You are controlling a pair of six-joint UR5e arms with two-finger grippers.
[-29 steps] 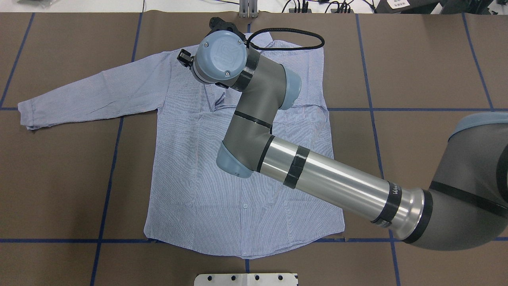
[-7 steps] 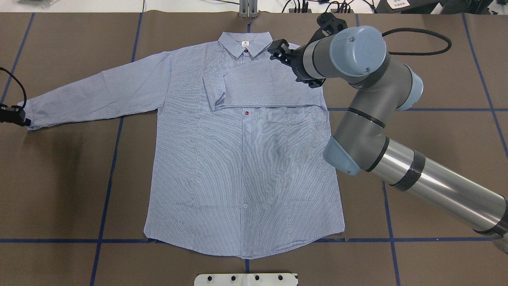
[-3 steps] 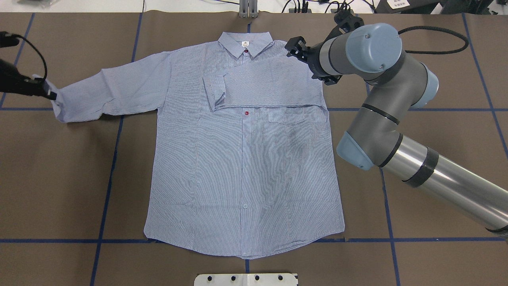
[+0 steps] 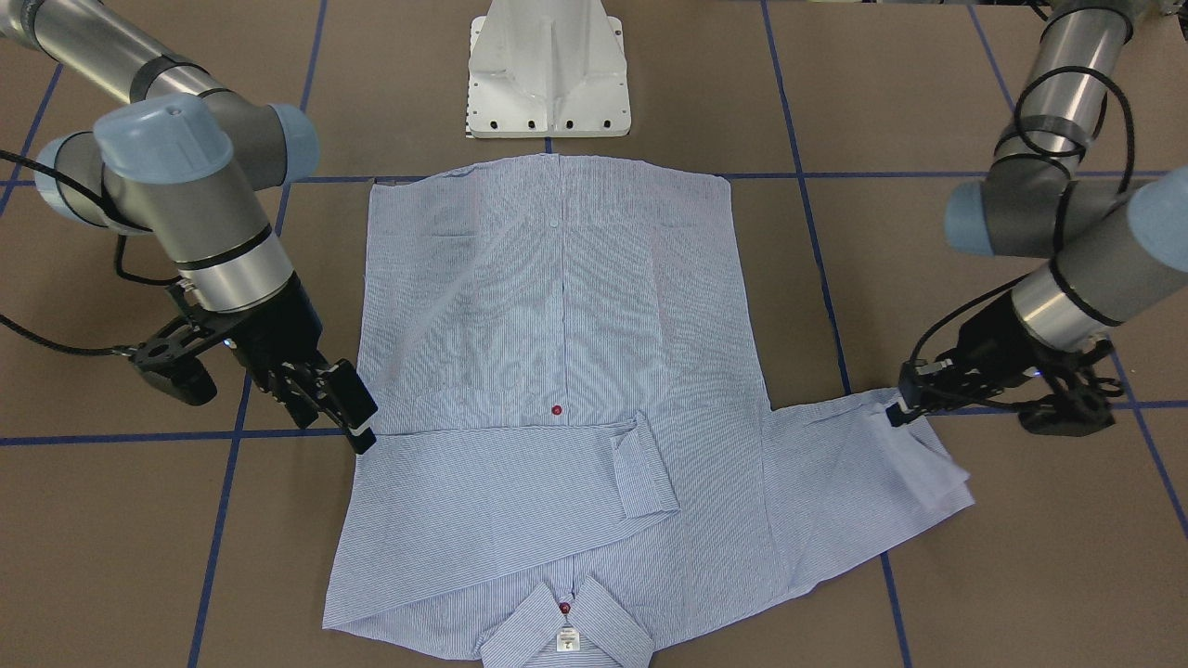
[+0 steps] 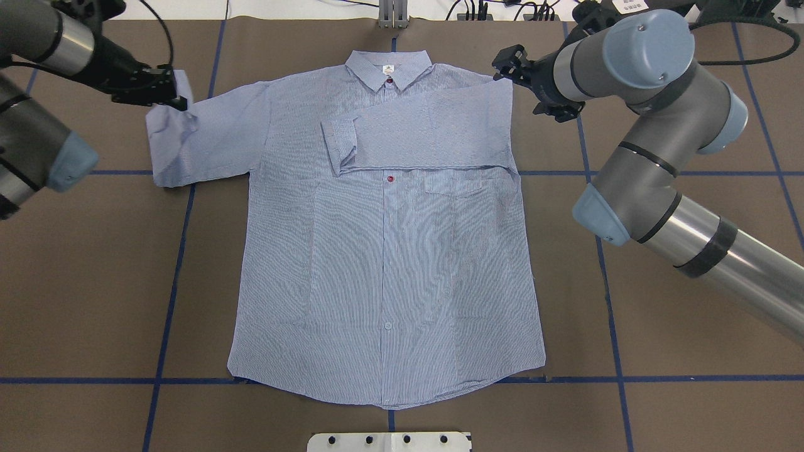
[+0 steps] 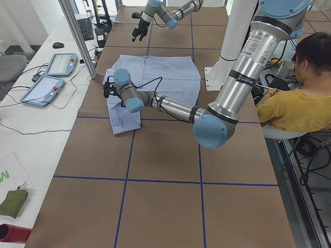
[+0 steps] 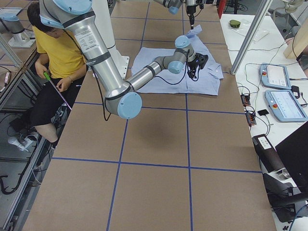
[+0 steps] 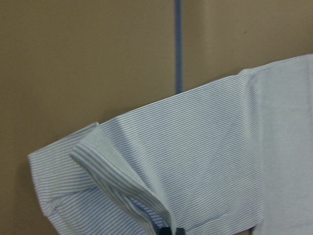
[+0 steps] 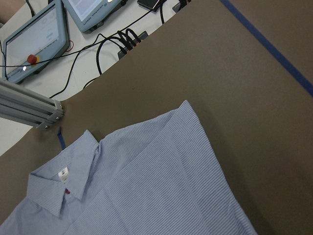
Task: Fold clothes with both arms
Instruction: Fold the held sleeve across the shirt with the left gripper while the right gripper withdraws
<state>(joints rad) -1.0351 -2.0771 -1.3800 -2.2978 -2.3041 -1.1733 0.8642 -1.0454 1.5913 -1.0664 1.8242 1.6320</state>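
The cuff, now held lifted above the shirt, will be let go by my left gripper at the folded sleeve's hem-side edge (image 4: 470, 421), past the red button toward my right gripper.
The light blue striped shirt (image 5: 389, 263) lies front up on the brown table, collar (image 5: 388, 66) at the far edge. One sleeve is folded across the chest, its cuff (image 5: 336, 141) near the middle. My left gripper (image 5: 171, 94) is shut on the other sleeve's cuff and holds it lifted, so that sleeve (image 5: 188, 144) is doubled over; the left wrist view shows the pinched cuff (image 8: 122, 181). In the front view this gripper (image 4: 897, 406) is on the right. My right gripper (image 5: 510, 63) is open and empty beside the shirt's shoulder corner, on the left in the front view (image 4: 339, 408).
The white pedestal base (image 4: 548, 70) stands at the shirt's hem side. Blue tape lines (image 5: 169, 282) cross the table. Tablets (image 9: 34, 44), cables and an aluminium post (image 5: 392, 12) lie past the far edge. A seated person in yellow (image 6: 300, 103) is beside the table.
My left gripper came in, shut on the outstretched sleeve's cuff and carried it up and toward the shirt. My right arm drew back to the right, off the folded sleeve.
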